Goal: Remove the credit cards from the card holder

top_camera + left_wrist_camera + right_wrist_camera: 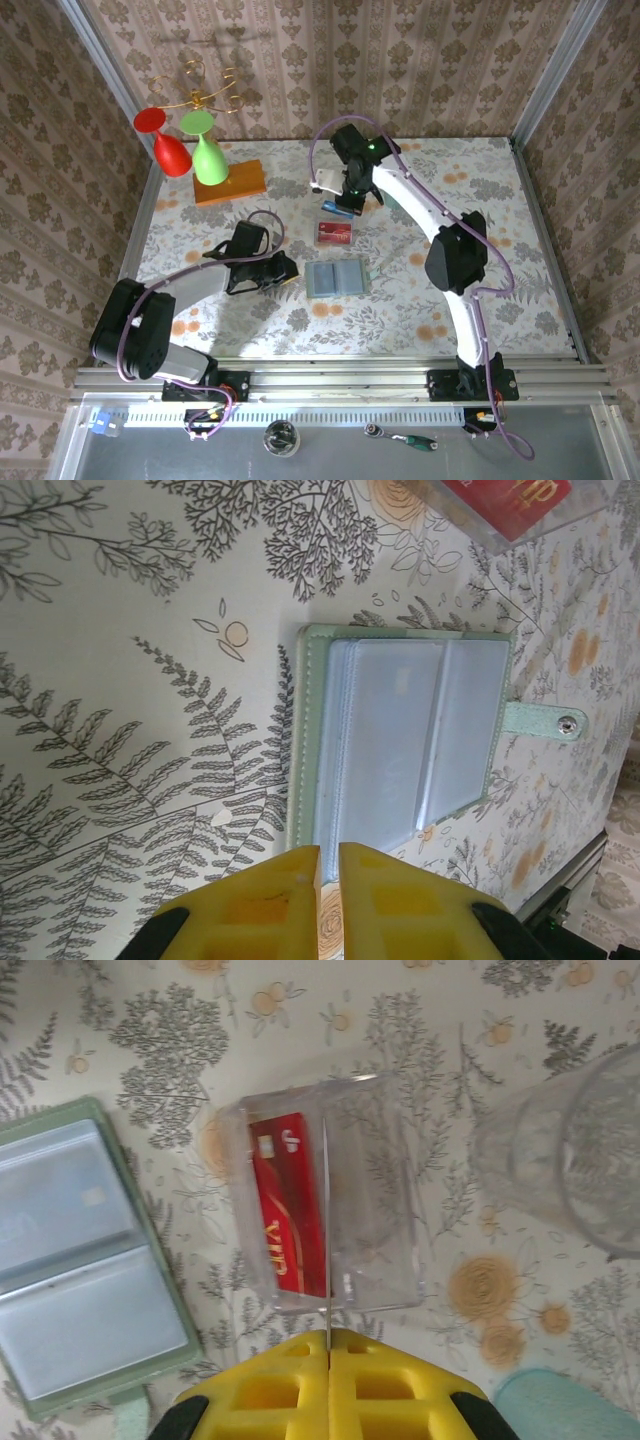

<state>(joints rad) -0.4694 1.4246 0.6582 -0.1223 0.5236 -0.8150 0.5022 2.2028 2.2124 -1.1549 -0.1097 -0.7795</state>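
Note:
My right gripper is holding the thin credit card. It will let go of it in the clear box's empty compartment [336, 215] [372, 1200] beside the red credit card.
The card holder [337, 278] lies open on the flowered table, pale grey-green with clear slots [400, 740]. My left gripper [287, 270] sits low at its left edge. In the left wrist view its yellow fingers [329, 852] stand over the holder's near rim, shut to a thin slit with nothing seen between them. My right gripper [345, 198] is shut on a thin credit card, seen edge-on [327, 1210] and blue from above [337, 208]. It hangs over a clear box [330, 1200] that holds a red credit card [290, 1205].
A translucent cup [570, 1150] stands behind the clear box. An orange wooden block [230, 182] with a red [165, 140] and a green [205, 150] goblet shape sits at the back left. Patterned walls close in the table on three sides.

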